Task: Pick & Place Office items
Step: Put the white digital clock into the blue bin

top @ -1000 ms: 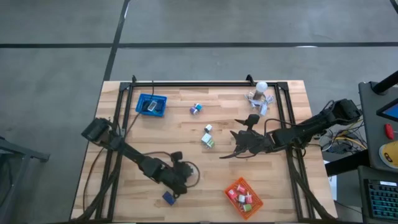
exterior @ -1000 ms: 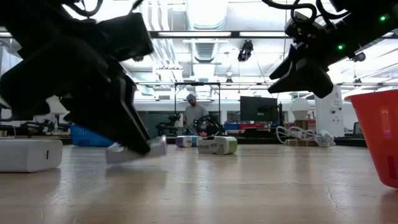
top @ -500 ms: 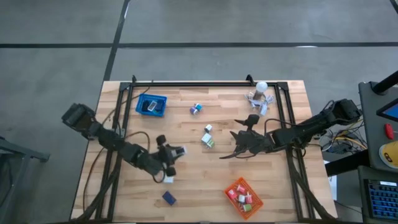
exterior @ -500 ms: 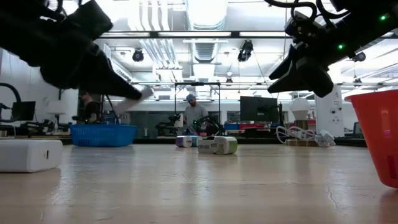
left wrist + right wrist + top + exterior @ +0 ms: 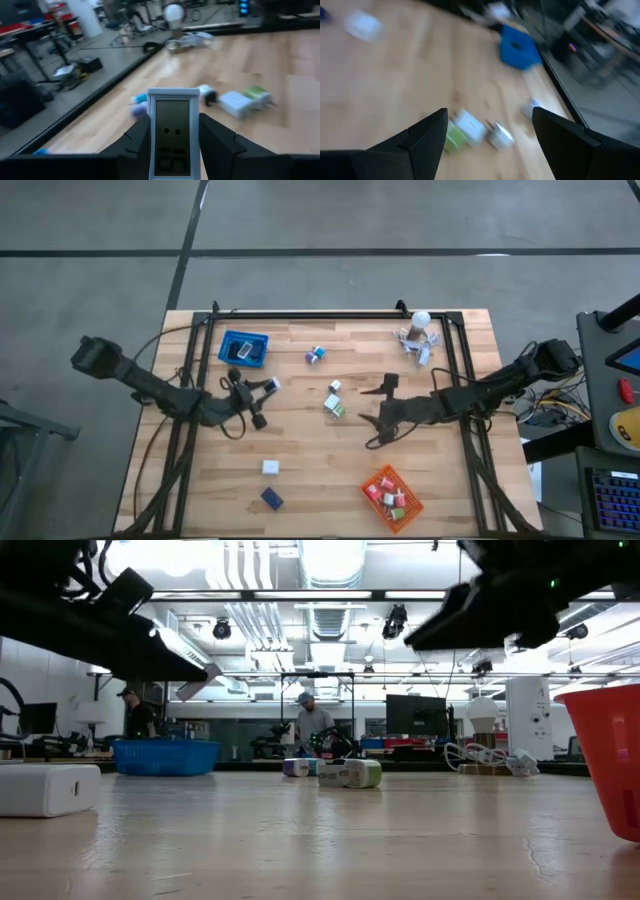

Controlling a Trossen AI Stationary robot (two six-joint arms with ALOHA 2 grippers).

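Note:
The robot's left gripper should release the white digital clock inside the blue mesh basket (image 5: 249,344), toward the basket's far side.
My left gripper (image 5: 266,386) hangs above the table just near-right of the blue mesh basket (image 5: 243,348), shut on a small white-framed grey block (image 5: 173,131). The block also pokes out of the dark fingers in the low view (image 5: 200,683). Around the table's middle my right gripper (image 5: 380,412) stands open over bare wood, nothing between its fingers (image 5: 427,135). Loose office items lie flat on the table: a white-and-green one (image 5: 334,406), a tiny white one (image 5: 335,386), a teal-and-purple one (image 5: 316,355), a white block (image 5: 270,467) and a dark blue block (image 5: 271,498). My left gripper pinches the grey block by its two long sides (image 5: 150,137) between its two fingers (image 5: 217,142). The fingers come nearly level from the table's left and lie along the block, whose far end sticks out ahead of them. It is lifted clear of the table.
An orange mesh basket (image 5: 391,495) with several small items sits at the near right. A white light bulb on a base with a white cord around it stands at the far right. A dark frame rail (image 5: 330,315) borders the table. People stand in the room behind.
My left gripper has risen from the table's near edge and swung toward the far left, up to the blue basket, carrying the grey block clear of the table and tipping from pointing down to nearly level. The white block it hovered over stays put. My right gripper has tipped in place.

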